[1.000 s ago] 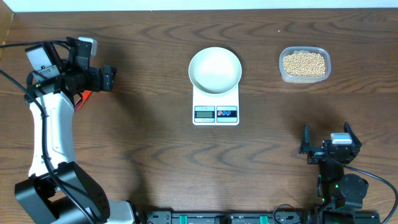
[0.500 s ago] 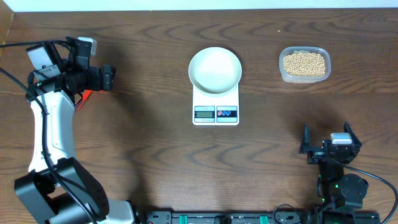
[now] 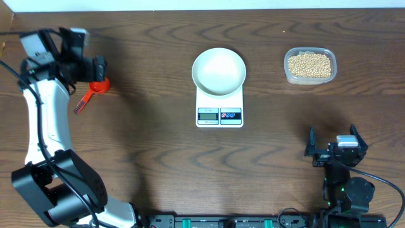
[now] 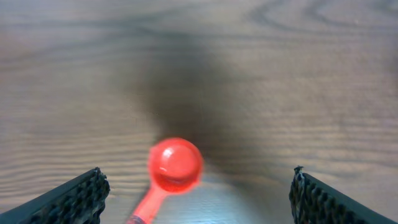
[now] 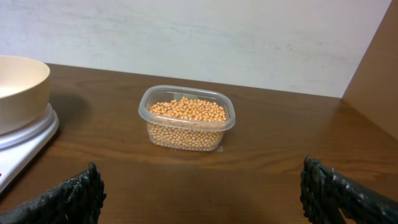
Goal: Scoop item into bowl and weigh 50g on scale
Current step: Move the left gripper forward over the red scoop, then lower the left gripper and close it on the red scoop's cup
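The red scoop is next for my left gripper, which should go to it and close on the rim of its round cup [image 3: 93, 83] [image 4: 153, 157], above where the handle starts.
The tan beans [image 3: 309, 64] fill a clear plastic tub at the back right, also seen in the right wrist view [image 5: 186, 111]. The cream-white bowl [image 3: 218, 70] stands empty on the white scale [image 3: 219, 114]; both show at the left edge of the right wrist view, bowl [image 5: 18, 87] and scale [image 5: 25, 140]. A red scoop [image 3: 96, 87] lies on the table at the far left. My left gripper [image 3: 98, 67] is open high above it; in the left wrist view the scoop [image 4: 175, 164] lies between the open jaws [image 4: 198, 186]. My right gripper [image 3: 333, 140] is open and empty at the front right [image 5: 199, 193].
The clear tub [image 3: 288, 75] sits near the table's back edge, right of the scale. A wall [image 5: 199, 31] runs behind the table. The wooden table [image 3: 152, 145] is bare between the scoop and the scale.
My left gripper has moved back and to the left, and the red scoop, mostly hidden under it before, now shows almost in full. The right arm has not moved.
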